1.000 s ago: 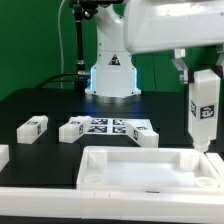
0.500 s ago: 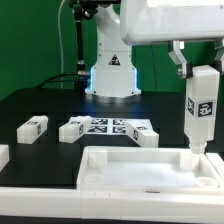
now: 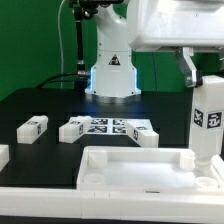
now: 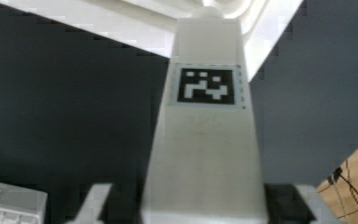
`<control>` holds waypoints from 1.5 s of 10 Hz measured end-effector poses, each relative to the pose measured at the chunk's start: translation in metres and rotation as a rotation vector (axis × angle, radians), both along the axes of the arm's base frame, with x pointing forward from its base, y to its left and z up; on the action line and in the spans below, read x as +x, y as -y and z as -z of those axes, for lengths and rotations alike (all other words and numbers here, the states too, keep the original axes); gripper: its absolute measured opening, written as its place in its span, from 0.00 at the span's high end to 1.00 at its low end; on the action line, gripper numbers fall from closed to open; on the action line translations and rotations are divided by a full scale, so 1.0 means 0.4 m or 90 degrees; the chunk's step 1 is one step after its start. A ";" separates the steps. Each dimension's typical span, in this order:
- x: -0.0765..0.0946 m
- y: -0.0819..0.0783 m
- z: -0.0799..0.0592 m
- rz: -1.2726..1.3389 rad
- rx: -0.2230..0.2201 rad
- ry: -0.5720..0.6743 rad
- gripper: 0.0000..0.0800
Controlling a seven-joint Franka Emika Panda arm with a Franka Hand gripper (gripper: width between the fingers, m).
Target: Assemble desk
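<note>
The white leg is to go upright in the tabletop's near corner socket (image 3: 207, 183) (image 4: 213, 8), straight below the leg's lower end. I should let go of it there with my gripper.
The white desk tabletop (image 3: 140, 178) lies at the front with its raised rim and round corner sockets up. My gripper (image 3: 205, 72) is shut on a white square leg (image 3: 209, 122) and holds it upright over the tabletop's near corner at the exterior view's right. The leg's lower end is near that corner's socket; whether it touches I cannot tell. In the wrist view the leg (image 4: 208, 140) with its marker tag runs away from the gripper (image 4: 201, 205) between the two fingers. Three loose legs lie on the table: one (image 3: 33, 126), another (image 3: 72, 129), a third (image 3: 147, 138).
The marker board (image 3: 108, 127) lies behind the tabletop. The robot base (image 3: 111, 70) stands at the back. Another white part (image 3: 3, 155) shows at the exterior view's left edge. The table is black.
The gripper with the leg has moved toward the exterior view's right and nearer the camera, coming over the tabletop's near right corner.
</note>
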State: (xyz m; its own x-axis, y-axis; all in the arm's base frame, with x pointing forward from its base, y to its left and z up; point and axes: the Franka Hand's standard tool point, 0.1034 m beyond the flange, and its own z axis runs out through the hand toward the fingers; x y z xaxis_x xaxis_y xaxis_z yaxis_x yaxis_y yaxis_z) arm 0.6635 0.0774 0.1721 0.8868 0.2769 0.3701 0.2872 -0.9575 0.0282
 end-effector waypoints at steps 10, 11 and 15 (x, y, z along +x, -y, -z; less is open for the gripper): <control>-0.020 -0.022 0.053 -0.015 -0.002 -0.011 0.63; -0.020 -0.023 0.055 -0.017 -0.003 -0.012 0.63; -0.016 -0.025 0.075 -0.029 -0.006 -0.016 0.63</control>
